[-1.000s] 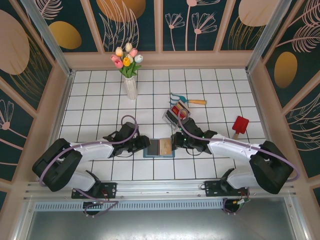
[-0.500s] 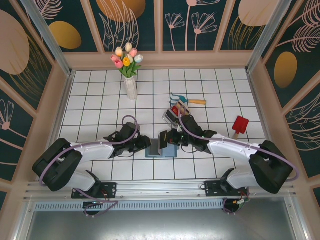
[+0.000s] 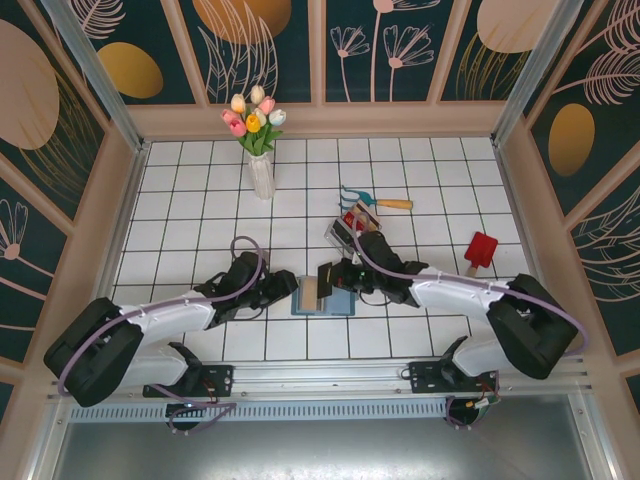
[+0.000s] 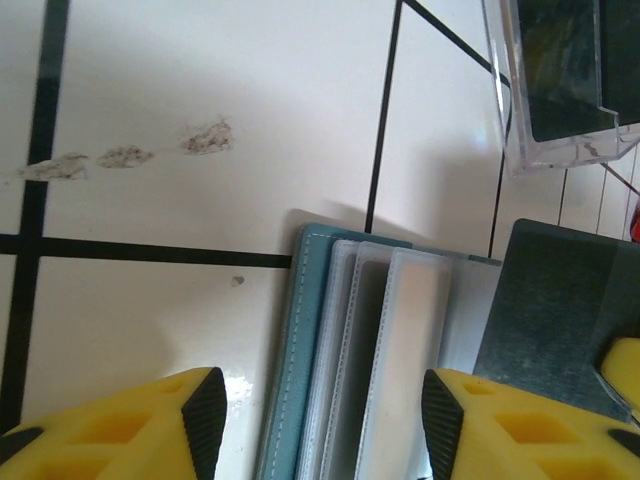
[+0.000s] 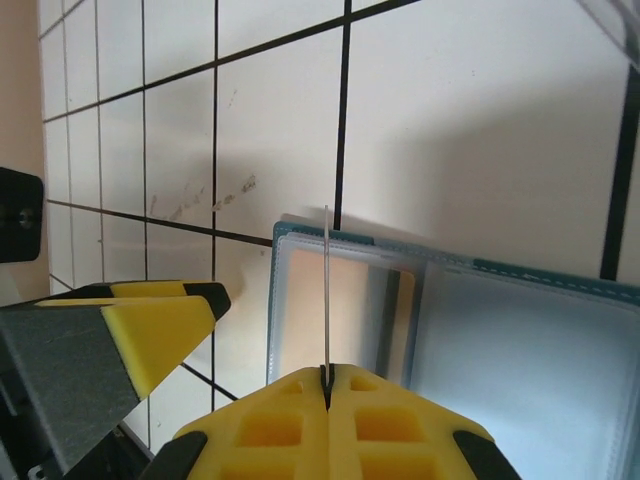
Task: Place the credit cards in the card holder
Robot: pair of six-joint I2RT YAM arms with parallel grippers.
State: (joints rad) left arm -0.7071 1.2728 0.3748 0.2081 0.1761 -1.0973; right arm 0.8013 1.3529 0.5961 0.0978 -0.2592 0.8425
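Note:
Next, my left gripper pinches the card holder's teal edge (image 4: 293, 385), as the card holder lies loose between its open fingers, before my right gripper slides the dark credit card in.
The card holder (image 3: 338, 300) lies open on the tiles, teal at the rim, with clear pockets inside (image 4: 385, 340). A tan card (image 5: 345, 300) sits in its left pocket. My right gripper (image 5: 327, 372) is shut on a thin dark credit card (image 5: 327, 290), held upright on edge over that left half; the same card shows as a grey sheet (image 4: 560, 310) in the left wrist view. My left gripper (image 4: 322, 420) is open, its pads either side of the holder's left edge, gripping nothing. From above, both grippers meet at the holder (image 3: 290, 285) (image 3: 330, 277).
A clear tray (image 3: 352, 225) with red and yellow contents stands just behind the right gripper. Farther back are a small rake (image 3: 375, 200) and a vase of tulips (image 3: 258, 150). A red scoop (image 3: 480, 250) lies to the right. Walls enclose the tiled floor.
The holder's pocket page with the tan card has turned over from right to left. The left arm has risen a little and its jaws have widened.

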